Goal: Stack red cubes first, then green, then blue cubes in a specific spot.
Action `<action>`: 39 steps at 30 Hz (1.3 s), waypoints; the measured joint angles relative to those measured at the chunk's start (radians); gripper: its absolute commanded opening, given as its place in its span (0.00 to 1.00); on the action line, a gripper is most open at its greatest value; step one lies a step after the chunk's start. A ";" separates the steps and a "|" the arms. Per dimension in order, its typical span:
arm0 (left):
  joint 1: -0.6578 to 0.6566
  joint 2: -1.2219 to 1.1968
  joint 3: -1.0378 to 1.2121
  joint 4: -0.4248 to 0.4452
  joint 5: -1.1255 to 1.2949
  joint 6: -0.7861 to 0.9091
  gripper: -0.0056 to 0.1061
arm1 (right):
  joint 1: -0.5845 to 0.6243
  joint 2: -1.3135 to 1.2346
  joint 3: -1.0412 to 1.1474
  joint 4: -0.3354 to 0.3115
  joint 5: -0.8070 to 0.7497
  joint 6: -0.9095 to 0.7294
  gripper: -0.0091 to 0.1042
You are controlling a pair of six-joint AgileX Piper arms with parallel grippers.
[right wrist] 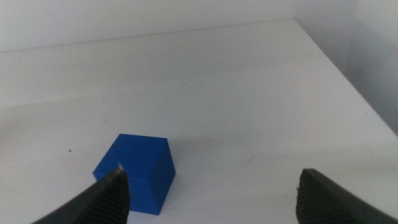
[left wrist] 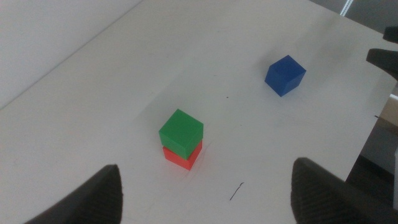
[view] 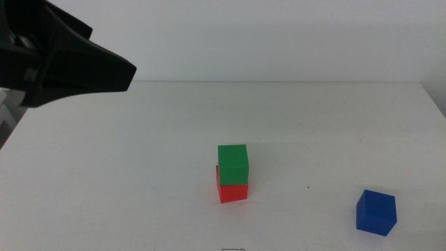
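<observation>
The blue cube goes on top of the green one, so my right gripper will go to it next and close on its opposite upright sides (view: 376,213) (right wrist: 138,175).
The green cube (view: 233,162) sits on top of the red cube (view: 233,191) near the table's middle, edges roughly lined up; the pair also shows in the left wrist view as green cube (left wrist: 181,129) over red cube (left wrist: 185,157). The blue cube (view: 376,211) lies alone at the front right, slightly turned. My left gripper (left wrist: 205,198) hangs open and empty high up, off to the left of the stack, its arm (view: 63,63) at the upper left. My right gripper (right wrist: 211,198) is open and low over the table, with the blue cube (right wrist: 135,171) just ahead of one jaw.
The white tabletop (view: 139,153) ends at a back edge against the wall and a right edge (view: 435,104). In the left wrist view a dark part (left wrist: 385,59) shows beyond the blue cube (left wrist: 285,74) at the table's edge.
</observation>
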 measured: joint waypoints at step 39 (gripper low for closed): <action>0.000 -0.001 0.000 0.004 -0.001 0.000 0.87 | 0.232 1.341 -0.933 0.099 0.512 0.417 0.74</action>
